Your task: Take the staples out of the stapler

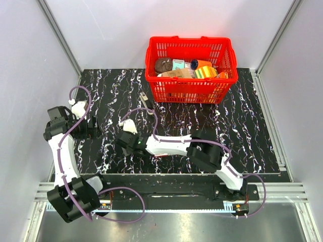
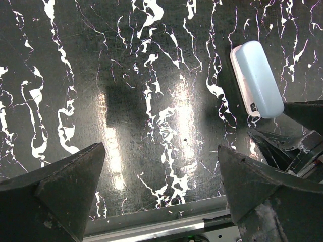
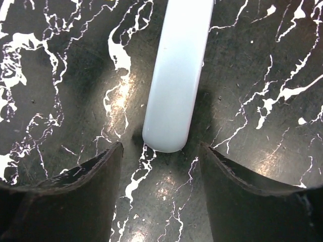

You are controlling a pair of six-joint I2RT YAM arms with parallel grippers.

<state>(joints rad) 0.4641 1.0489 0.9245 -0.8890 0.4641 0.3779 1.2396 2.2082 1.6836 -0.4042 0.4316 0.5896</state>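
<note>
The rounded end of the pale blue stapler is ahead of my right gripper's fingers. I need to reach forward, grip that rounded end (image 3: 169, 123) and lift it toward my left gripper.
The stapler (image 1: 146, 101) is small, pale blue. It lies on the black marbled table by my right gripper, left of centre and well in front of the red basket, and shows clearly in both wrist views. My right gripper (image 1: 124, 134) (image 3: 160, 146) is open, just short of the stapler. The rounded end of the stapler lies just ahead of its fingertips, untouched. My left gripper (image 1: 94, 128) (image 2: 161, 151) is open and empty over bare table, far left of the stapler.
The red basket (image 1: 191, 89) with several packaged goods stands at the back centre. The stapler also shows in the left wrist view (image 2: 257, 78), with the right gripper's fingers (image 2: 287, 143) beside it. Grey walls enclose the table on three sides.
</note>
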